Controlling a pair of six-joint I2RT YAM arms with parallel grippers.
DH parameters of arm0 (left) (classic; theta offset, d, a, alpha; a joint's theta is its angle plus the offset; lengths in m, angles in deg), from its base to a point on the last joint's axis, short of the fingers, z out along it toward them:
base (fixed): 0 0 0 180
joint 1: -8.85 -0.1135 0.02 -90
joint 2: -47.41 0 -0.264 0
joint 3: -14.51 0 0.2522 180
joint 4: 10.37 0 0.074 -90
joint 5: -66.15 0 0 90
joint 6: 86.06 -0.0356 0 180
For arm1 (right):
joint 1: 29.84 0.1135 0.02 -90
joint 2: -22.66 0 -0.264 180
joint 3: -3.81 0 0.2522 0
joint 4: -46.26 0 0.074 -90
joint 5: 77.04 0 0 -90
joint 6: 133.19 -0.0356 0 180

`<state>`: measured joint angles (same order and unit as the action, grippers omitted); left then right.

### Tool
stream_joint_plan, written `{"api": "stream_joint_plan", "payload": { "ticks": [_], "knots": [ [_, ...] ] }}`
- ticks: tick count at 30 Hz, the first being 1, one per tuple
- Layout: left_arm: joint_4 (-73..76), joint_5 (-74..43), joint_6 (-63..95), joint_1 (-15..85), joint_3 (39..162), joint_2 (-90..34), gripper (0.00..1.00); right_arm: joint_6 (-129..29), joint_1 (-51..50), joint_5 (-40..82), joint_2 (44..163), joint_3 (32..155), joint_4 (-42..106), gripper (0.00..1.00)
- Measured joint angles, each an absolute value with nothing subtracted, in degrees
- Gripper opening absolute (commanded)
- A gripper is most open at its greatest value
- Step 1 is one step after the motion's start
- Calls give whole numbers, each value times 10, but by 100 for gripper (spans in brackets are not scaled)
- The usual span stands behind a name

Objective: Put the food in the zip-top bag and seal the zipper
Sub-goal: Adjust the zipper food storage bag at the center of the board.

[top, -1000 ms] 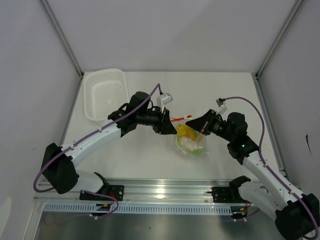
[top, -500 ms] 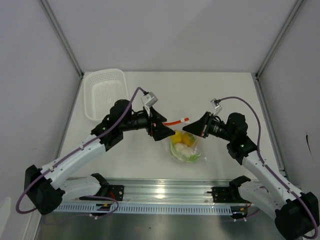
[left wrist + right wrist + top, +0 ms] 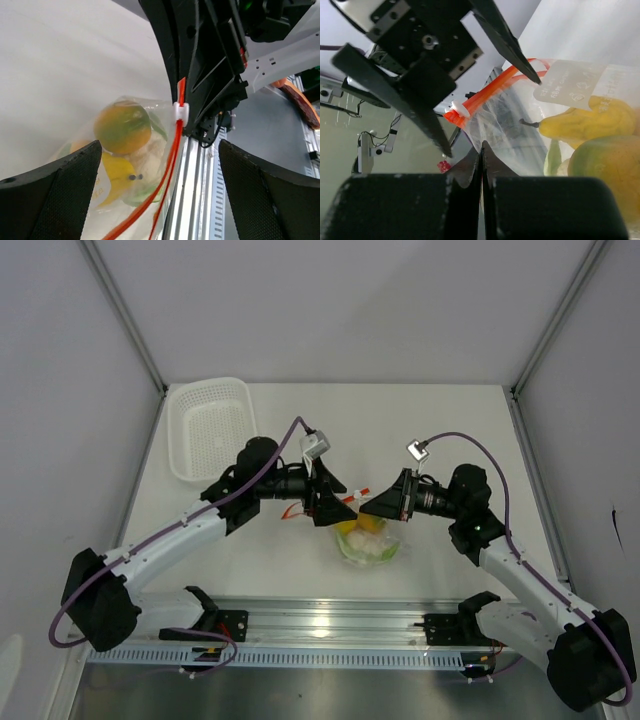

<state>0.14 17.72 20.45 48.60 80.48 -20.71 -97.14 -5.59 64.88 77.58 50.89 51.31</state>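
Note:
The clear film below the zipper is in my right gripper's pinch, so my left gripper needs to hold the zipper while my right gripper opens and takes the zipper's end (image 3: pixel 452 118).
The clear zip-top bag (image 3: pixel 372 543) lies between my arms with the food inside it: an orange-green fruit (image 3: pixel 122 125), a yellow pear (image 3: pixel 116 176) and a white piece with green. Its orange-red zipper (image 3: pixel 174 150) carries a white slider (image 3: pixel 181 111) and stands partly apart. My left gripper (image 3: pixel 160 150) is open wide, its fingers on either side of the bag's mouth without touching it. My right gripper (image 3: pixel 481 149) is shut, pinching the bag's clear film just below the zipper (image 3: pixel 492 90). In the top view the left gripper (image 3: pixel 333 503) and right gripper (image 3: pixel 366 508) face each other across the zipper (image 3: pixel 353 496).
A white mesh basket (image 3: pixel 210 426) stands at the back left of the table. The metal rail (image 3: pixel 320 625) with both arm bases runs along the near edge. Grey walls close in the left, right and back sides.
My left gripper let go of the bag and opened wide, drew back left, then came back up to the zipper. My right gripper moved left with the bag's edge, shifting the bag slightly left.

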Motion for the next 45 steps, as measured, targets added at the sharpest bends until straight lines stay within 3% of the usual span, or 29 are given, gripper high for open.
{"api": "stream_joint_plan", "payload": {
  "ticks": [1, 3, 4, 5, 6, 7, 8, 10, 11, 15, 30, 31, 33, 34, 36, 37, 39, 42, 45],
  "knots": [
    [2, 184, 205, 486, 805, -219, 96, -972, -56, 652, 776, 509, 516, 0],
    [6, 193, 209, 486, 805, -229, 75, -972, -56, 659, 776, 509, 519, 0],
    [9, 199, 211, 486, 805, -232, 62, -972, -56, 662, 776, 509, 520, 0],
    [13, 204, 213, 486, 805, -234, 39, -972, -56, 664, 776, 509, 521, 0],
    [17, 208, 216, 486, 805, -236, 30, -971, -56, 666, 776, 509, 521, 0],
    [21, 211, 211, 486, 805, -237, 3, -969, -56, 668, 776, 509, 519, 0],
    [28, 215, 211, 486, 805, -238, 1, -964, -56, 669, 776, 510, 513, 1],
    [42, 216, 209, 486, 805, -238, 1, -930, -56, 667, 778, 522, 476, 11],
    [47, 216, 208, 486, 805, -238, 1, -912, -56, 666, 780, 532, 451, 25],
    [82, 215, 205, 486, 809, -238, 1, -830, -56, 658, 789, 576, 368, 32],
    [105, 232, 204, 486, 820, -248, 1, -706, -21, 660, 834, 612, 290, 20],
    [106, 233, 204, 486, 820, -249, 1, -704, -21, 660, 839, 613, 290, 17],
    [106, 235, 204, 486, 820, -252, 0, -701, -19, 660, 848, 615, 291, 0],
    [106, 236, 204, 486, 820, -252, 1, -698, -18, 660, 851, 617, 292, 0],
    [107, 238, 203, 486, 820, -253, 21, -699, -18, 659, 855, 619, 292, 0],
    [107, 239, 203, 486, 821, -253, 39, -699, -17, 657, 856, 620, 292, 0],
    [106, 241, 205, 485, 824, -252, 57, -698, -14, 647, 855, 621, 291, 0],
    [102, 243, 211, 484, 831, -252, 62, -694, -6, 629, 848, 621, 285, 0],
    [89, 245, 225, 482, 841, -252, 58, -691, 4, 613, 837, 621, 279, 0]
  ]
}}
